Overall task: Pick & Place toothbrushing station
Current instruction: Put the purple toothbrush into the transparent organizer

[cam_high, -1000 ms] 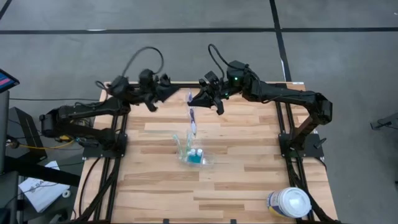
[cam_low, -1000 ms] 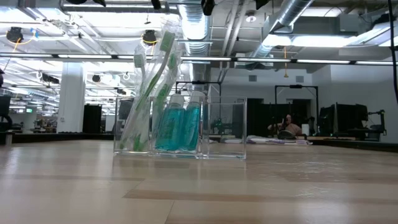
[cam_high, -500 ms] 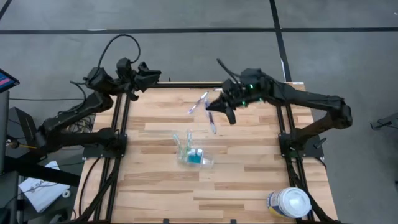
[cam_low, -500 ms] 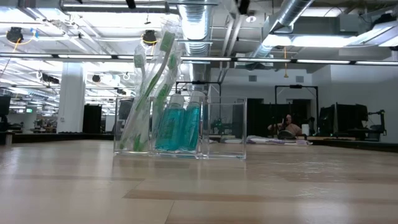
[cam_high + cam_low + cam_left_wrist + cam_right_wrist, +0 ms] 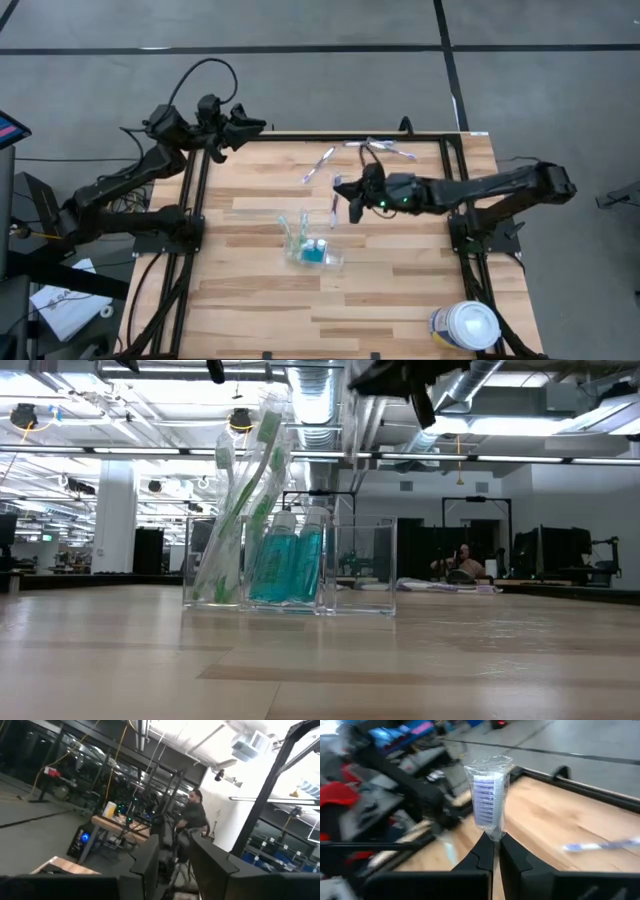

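Note:
I need to use my right gripper to release the purple toothbrush so that it is upright in the clear holder [image 5: 323, 239], in the empty compartment beside the teal bottles.
The toothbrushing station [image 5: 312, 250] is a clear plastic holder that stands on its base at the table's middle. It holds green toothbrushes and teal bottles, and it also shows in the low view [image 5: 285, 565]. My right gripper [image 5: 348, 198] hovers just beyond the holder's far side, shut on a wrapped purple toothbrush [image 5: 490, 795]. My left gripper [image 5: 252, 127] is open and empty over the table's far left corner. Its fingers [image 5: 150, 862] stand apart in the left wrist view. My right gripper pinches the wrapped toothbrush between its two fingers just below the bristle head [image 5: 492, 836]. The head in its clear wrapper sticks out past the fingertips. The arm reaches in from the table's right. The toothbrush [image 5: 333, 212] is lifted clear of the table.
A loose wrapped toothbrush [image 5: 320, 165] lies on the table beyond the holder, and another [image 5: 392, 149] lies near the far edge. A white-lidded round tub [image 5: 466, 325] stands at the near right corner. A person [image 5: 195, 815] shows in the room behind.
My right gripper has carried the purple toothbrush from near the far edge toward the holder and downward, and now shows at the top of the low view. My left gripper has drawn back a little toward the table's far left corner.

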Controlling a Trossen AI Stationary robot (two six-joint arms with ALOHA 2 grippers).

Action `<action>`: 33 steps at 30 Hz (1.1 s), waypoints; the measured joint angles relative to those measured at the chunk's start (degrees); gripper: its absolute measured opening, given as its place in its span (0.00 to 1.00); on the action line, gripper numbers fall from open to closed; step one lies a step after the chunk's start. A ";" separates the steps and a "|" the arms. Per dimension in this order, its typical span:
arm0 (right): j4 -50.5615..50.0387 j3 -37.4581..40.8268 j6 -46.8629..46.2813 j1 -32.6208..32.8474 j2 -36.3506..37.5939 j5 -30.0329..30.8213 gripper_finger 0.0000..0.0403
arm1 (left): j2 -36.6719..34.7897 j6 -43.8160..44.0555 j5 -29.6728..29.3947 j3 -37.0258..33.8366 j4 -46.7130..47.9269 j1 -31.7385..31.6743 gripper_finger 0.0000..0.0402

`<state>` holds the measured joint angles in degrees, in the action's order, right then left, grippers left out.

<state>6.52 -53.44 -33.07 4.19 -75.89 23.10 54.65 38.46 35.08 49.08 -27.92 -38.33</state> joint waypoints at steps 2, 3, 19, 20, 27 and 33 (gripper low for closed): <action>2.21 1.14 -0.41 1.04 -1.64 2.44 0.00 | 0.18 0.02 0.92 0.02 -0.17 -0.02 0.26; 2.81 1.53 -0.43 1.55 -2.39 2.89 0.00 | 0.24 0.04 1.47 0.02 -0.06 0.00 0.26; 9.37 1.65 1.60 8.69 -13.96 7.04 0.00 | 0.62 -2.56 4.46 0.01 -0.05 0.00 0.26; 9.57 1.65 1.59 8.88 -14.16 7.10 0.00 | 0.62 -2.58 4.74 0.02 -0.05 0.00 0.26; 8.63 1.65 2.16 10.87 -14.41 9.75 0.00 | 0.60 -2.64 6.11 0.02 0.03 0.00 0.26; 12.61 6.17 0.29 12.90 -14.39 11.98 0.00 | 0.60 -2.67 7.47 -1.40 0.11 0.00 0.26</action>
<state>19.13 -47.28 -32.78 17.09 -90.28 35.07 55.24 35.79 42.54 47.68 -27.81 -38.33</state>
